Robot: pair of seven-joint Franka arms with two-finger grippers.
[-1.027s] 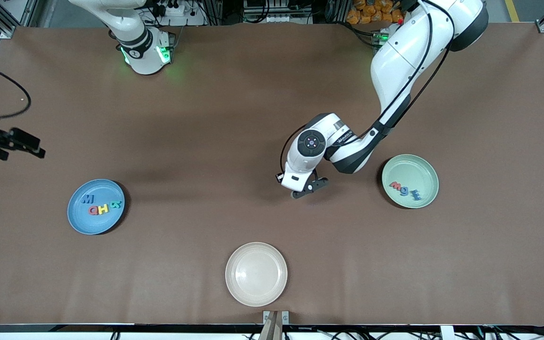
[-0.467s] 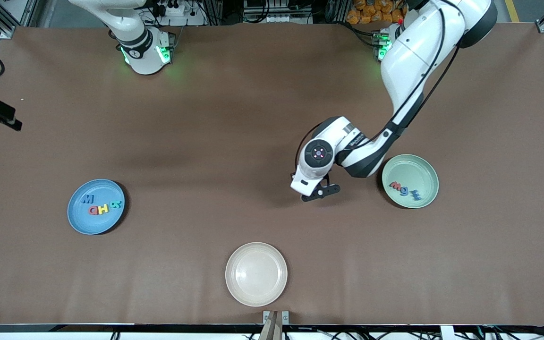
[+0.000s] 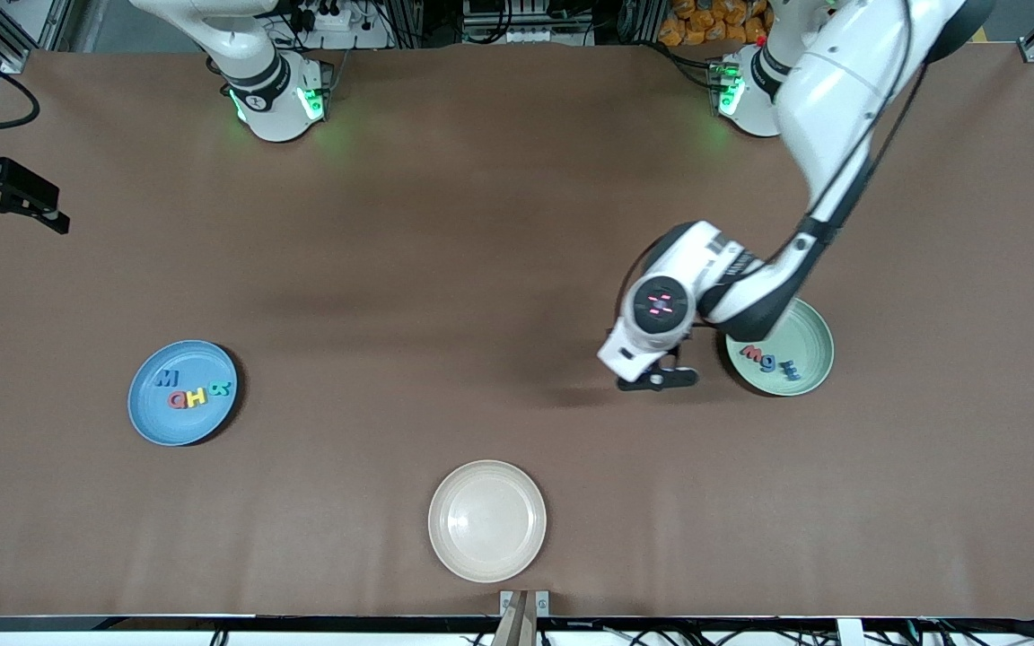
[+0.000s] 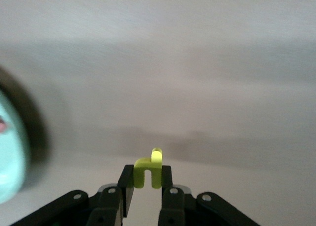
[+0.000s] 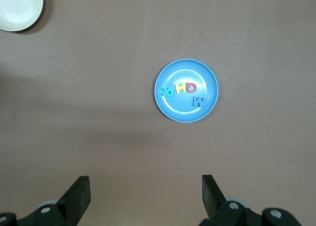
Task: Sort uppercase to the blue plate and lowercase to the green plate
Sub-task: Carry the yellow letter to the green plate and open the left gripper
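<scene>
I should let go of the yellow hooked letter with my left gripper in the middle of the green plate [image 3: 782, 341], next to the red m-like letter.
My left gripper [image 3: 656, 379] is shut on the yellow hooked lowercase letter [image 4: 149, 169], held above the bare table beside the green plate [image 3: 806, 330]. That plate holds a red m-like letter [image 3: 751, 353], a dark blue-grey letter [image 3: 767, 362] and a blue letter [image 3: 787, 368]; its rim shows in the left wrist view [image 4: 10, 157]. The blue plate [image 3: 180, 426] holds the blue M [image 3: 169, 379], red Q [image 3: 178, 399], yellow H [image 3: 197, 396] and teal R [image 3: 220, 389]. My right gripper [image 3: 5, 202] is open and empty, high over the table's edge at the right arm's end.
A cream-beige plate [image 3: 486, 520] with nothing in it lies near the table's front edge, between the two other plates. The right wrist view shows it [image 5: 17, 6] and the blue plate [image 5: 177, 112] from high above.
My left gripper has carried the yellow letter toward the green plate. My right gripper has shifted at the table's edge, away from the front camera.
</scene>
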